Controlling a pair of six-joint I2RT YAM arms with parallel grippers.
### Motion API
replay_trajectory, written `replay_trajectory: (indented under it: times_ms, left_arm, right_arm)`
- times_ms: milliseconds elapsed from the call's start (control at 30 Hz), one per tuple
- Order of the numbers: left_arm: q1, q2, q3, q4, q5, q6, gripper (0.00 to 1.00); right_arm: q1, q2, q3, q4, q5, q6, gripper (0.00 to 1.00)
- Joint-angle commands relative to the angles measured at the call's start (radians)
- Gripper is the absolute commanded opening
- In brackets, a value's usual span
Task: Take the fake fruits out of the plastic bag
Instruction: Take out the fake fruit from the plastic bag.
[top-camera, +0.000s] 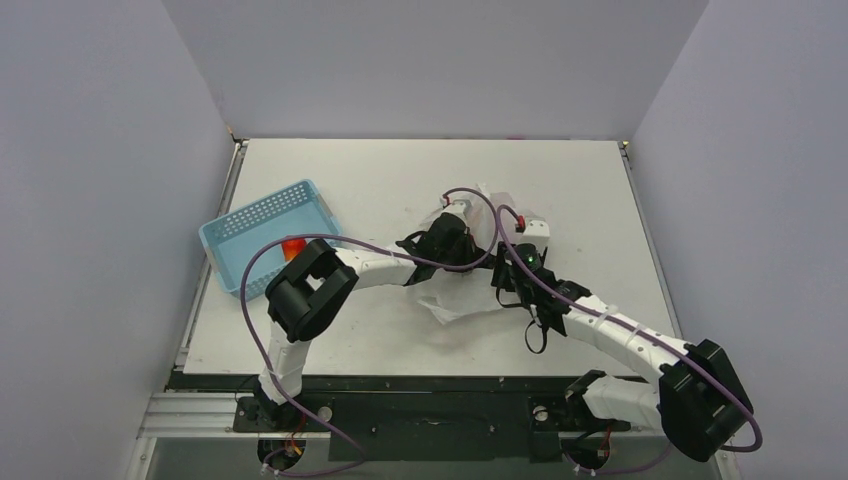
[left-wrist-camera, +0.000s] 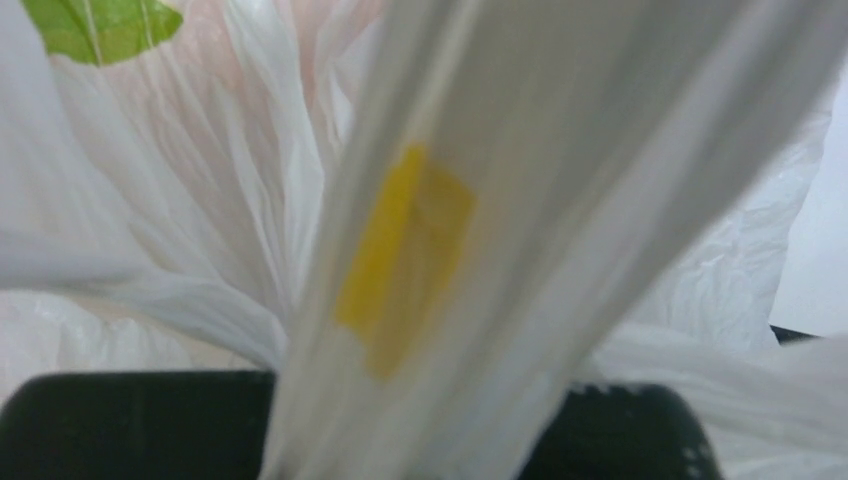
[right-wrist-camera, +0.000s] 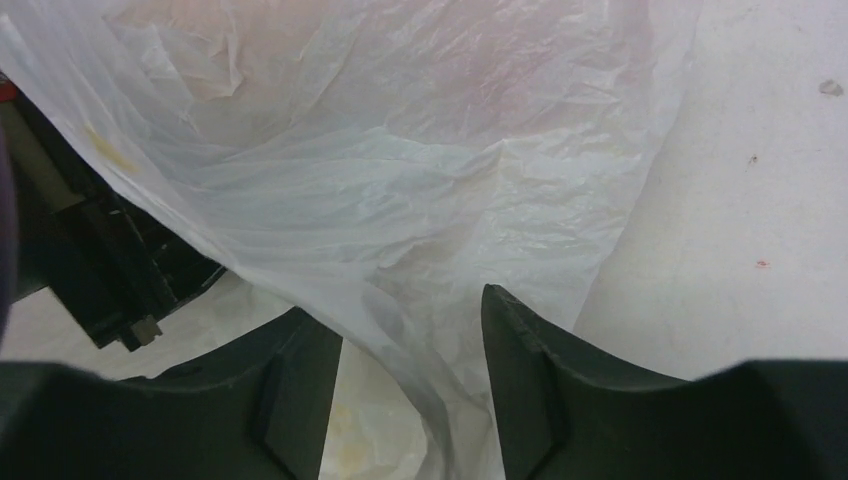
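The left gripper is inside the plastic bag with the film draped over it, so next the right gripper should pinch the bag's loose fold (right-wrist-camera: 385, 340) and hold the bag open for taking the fruit out.
The plastic bag (top-camera: 452, 300) lies crumpled at the table's middle, between both grippers. My left gripper (top-camera: 462, 230) is inside the bag, with a bunched, taut strip of the bag (left-wrist-camera: 440, 230) that carries a yellow print draped over it; a green print shows at the upper left. My right gripper (top-camera: 505, 258) is open, its fingers (right-wrist-camera: 525, 380) astride a loose fold of the bag (right-wrist-camera: 400, 190) without pinching it. One orange-red fake fruit (top-camera: 293, 248) lies in the blue basket. Faint pinkish tints show through the bag; no other fruit is plainly visible.
The blue perforated basket (top-camera: 255, 225) stands at the table's left, tilted. Grey walls enclose the table on three sides. Purple cables loop over both arms. The left arm's dark wrist (right-wrist-camera: 110, 260) shows close beside the bag in the right wrist view.
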Motion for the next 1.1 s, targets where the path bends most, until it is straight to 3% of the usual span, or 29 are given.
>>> replay_trajectory:
  times_ms: [0,167,300,433,667,733,1067]
  left_arm:
    - [-0.002,-0.061,-0.002,0.005,-0.008,-0.009,0.0]
    - [-0.006,-0.107,-0.014,0.022,-0.001,-0.035,0.0]
    - [-0.006,-0.151,-0.023,0.043,-0.003,-0.059,0.0]
    - [-0.007,-0.202,-0.031,0.063,0.006,-0.088,0.0]
    - [-0.025,-0.279,-0.031,0.044,-0.006,-0.12,0.0]
    - [-0.031,-0.308,-0.032,0.032,-0.005,-0.127,0.0]
    - [-0.039,-0.464,-0.046,-0.088,0.024,-0.151,0.0]
  right_arm:
    - [-0.01,0.028,-0.016,0.019,0.025,0.062,0.54]
    - [-0.015,0.002,-0.055,0.027,0.035,0.101,0.63]
    - [-0.019,0.015,-0.092,0.051,0.043,0.136,0.59]
    - [-0.022,-0.005,-0.113,0.049,0.041,0.146,0.49]
    - [-0.023,-0.139,-0.198,0.111,0.066,0.155,0.05]
    - [-0.022,-0.161,-0.212,0.127,0.075,0.156,0.0]
    - [-0.022,-0.236,-0.239,0.188,0.051,0.13,0.0]
